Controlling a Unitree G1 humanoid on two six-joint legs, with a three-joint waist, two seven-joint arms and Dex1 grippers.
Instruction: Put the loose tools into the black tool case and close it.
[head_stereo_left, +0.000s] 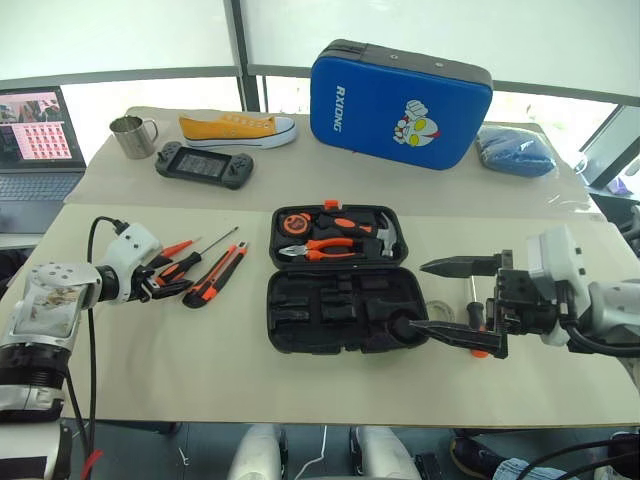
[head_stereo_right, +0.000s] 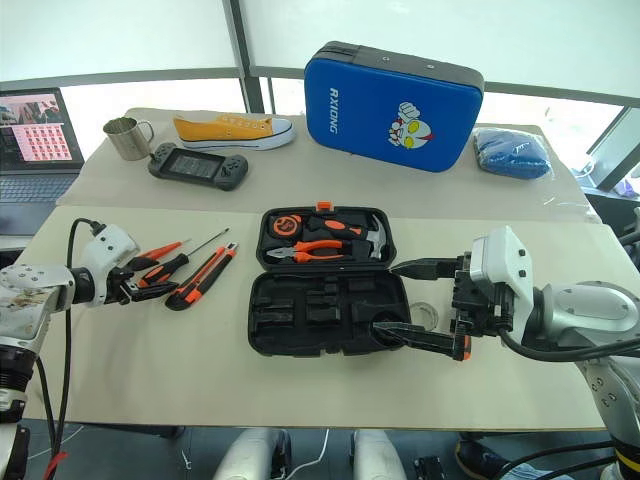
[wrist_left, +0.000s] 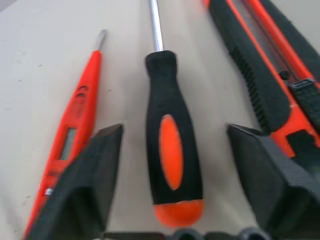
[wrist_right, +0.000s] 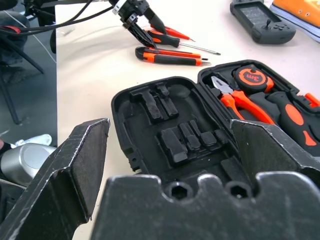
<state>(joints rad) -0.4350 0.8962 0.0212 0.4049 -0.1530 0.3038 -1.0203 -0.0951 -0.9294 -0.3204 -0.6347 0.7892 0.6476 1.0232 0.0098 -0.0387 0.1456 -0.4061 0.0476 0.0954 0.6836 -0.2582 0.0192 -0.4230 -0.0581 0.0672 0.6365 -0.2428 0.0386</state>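
The lone screwdriver lies beside the tape roll, and my right gripper needs to close its fingers on the middle of the handle (head_stereo_left: 476, 318) of that screwdriver.
The black tool case (head_stereo_left: 300, 322) lies open mid-table, with its near half's slots bare. Pliers, a hammer and a tape measure fill its far half (head_stereo_left: 338, 235). To its left lie a slim orange screwdriver (wrist_left: 75, 135), a black-and-orange screwdriver (wrist_left: 172, 145) and a utility knife (head_stereo_left: 220, 275). My left gripper (wrist_left: 175, 130) is open, its fingers on either side of the black-and-orange handle with gaps on both sides. My right gripper (head_stereo_left: 418, 296) hangs open over the case's right edge. It partly hides another screwdriver (head_stereo_left: 472, 300) lying right of the case.
Across the back of the table stand a big blue cartoon case (head_stereo_left: 400, 100), a yellow shoe (head_stereo_left: 238, 128), a metal mug (head_stereo_left: 132, 135), a game console (head_stereo_left: 204, 165) and a blue cloth (head_stereo_left: 515, 150). A laptop (head_stereo_left: 38, 140) sits at far left.
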